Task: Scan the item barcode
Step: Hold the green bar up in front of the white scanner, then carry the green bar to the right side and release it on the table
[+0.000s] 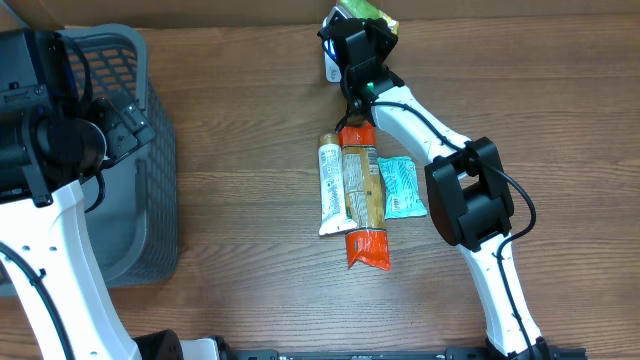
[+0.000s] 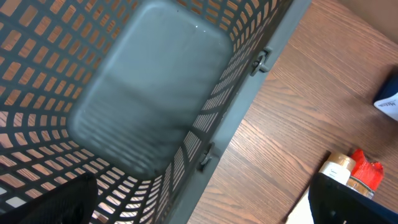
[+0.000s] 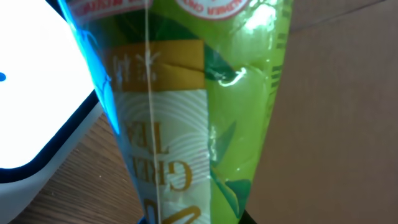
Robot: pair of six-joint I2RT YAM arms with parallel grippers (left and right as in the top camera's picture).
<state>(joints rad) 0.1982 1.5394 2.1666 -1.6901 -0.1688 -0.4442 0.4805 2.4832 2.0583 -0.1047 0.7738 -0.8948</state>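
The green tea packet will lie on bare table (image 1: 555,168) past the teal packet, opposite the basket, after my right gripper releases it.
My right gripper (image 1: 358,45) is at the table's far edge, shut on a green tea packet (image 1: 374,12). In the right wrist view the green tea packet (image 3: 186,106) fills the frame, standing up out of the right gripper (image 3: 196,221), whose jaws barely show at the bottom edge. A white scanner (image 3: 31,93) with a blue glow along its edge sits just left of the packet, and also shows as the white scanner (image 1: 332,68) from overhead. My left gripper (image 1: 110,130) hangs open and empty over the rim of the grey basket (image 1: 150,180). The left gripper (image 2: 205,211) hovers well above the basket wall.
A white tube (image 1: 330,185), a tan and orange packet (image 1: 362,195) and a teal packet (image 1: 400,187) lie side by side mid-table. The grey basket (image 2: 149,93) is empty inside. A brown cardboard wall (image 3: 336,93) stands behind the packet.
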